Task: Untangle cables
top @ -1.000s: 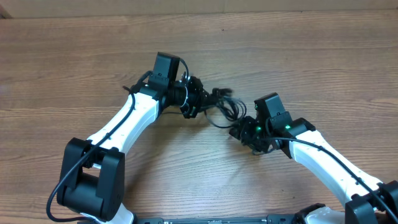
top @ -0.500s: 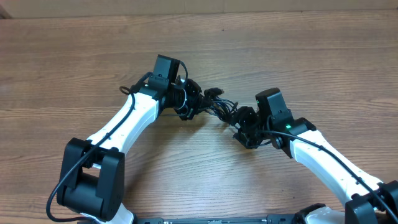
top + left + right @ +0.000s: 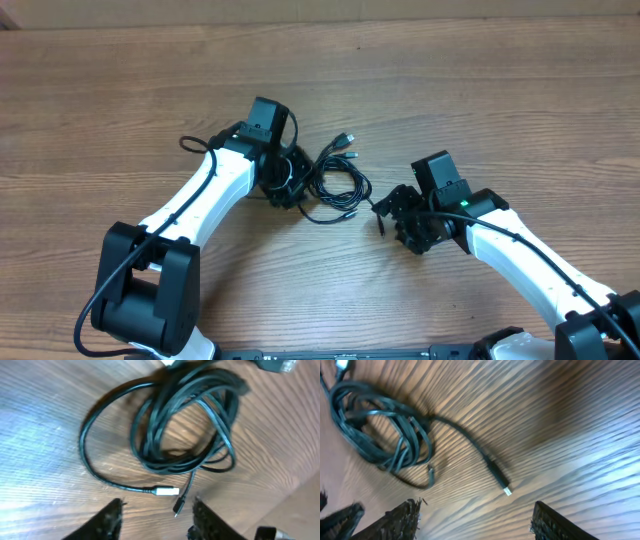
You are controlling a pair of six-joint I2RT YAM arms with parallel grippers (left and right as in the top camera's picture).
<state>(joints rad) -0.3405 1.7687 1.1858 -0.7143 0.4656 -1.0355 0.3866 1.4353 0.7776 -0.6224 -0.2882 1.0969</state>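
The plug ends at the back of the coil point away from the robot's right gripper, so the left gripper should grip the coil's side (image 3: 318, 184) and swing them nearer.
The cables (image 3: 336, 184) lie on the wooden table as a loose black coil between my two grippers, with silver plug ends (image 3: 346, 140) sticking out at the back. In the left wrist view the coil (image 3: 186, 425) rests just ahead of my left gripper (image 3: 156, 522), which is open with bare wood between its fingers; a silver plug (image 3: 167, 491) and a small black plug (image 3: 178, 506) lie close in front. My right gripper (image 3: 475, 521) is open too, with one strand's plug (image 3: 501, 481) ahead of it and the coil (image 3: 375, 430) further off. From overhead the left gripper (image 3: 297, 192) touches the coil's left side and the right gripper (image 3: 389, 214) stands apart at its right.
The left arm's own thick black wire (image 3: 196, 142) loops out beside its wrist. The table's far edge (image 3: 400, 22) runs along the top. Both arm bases stand at the near edge, the left one (image 3: 145, 295) large and black.
Both grippers let go of the cables, which dropped and spread into a loose coil on the table. The left gripper opened and drew back left; the right opened wider and stayed roughly in place.
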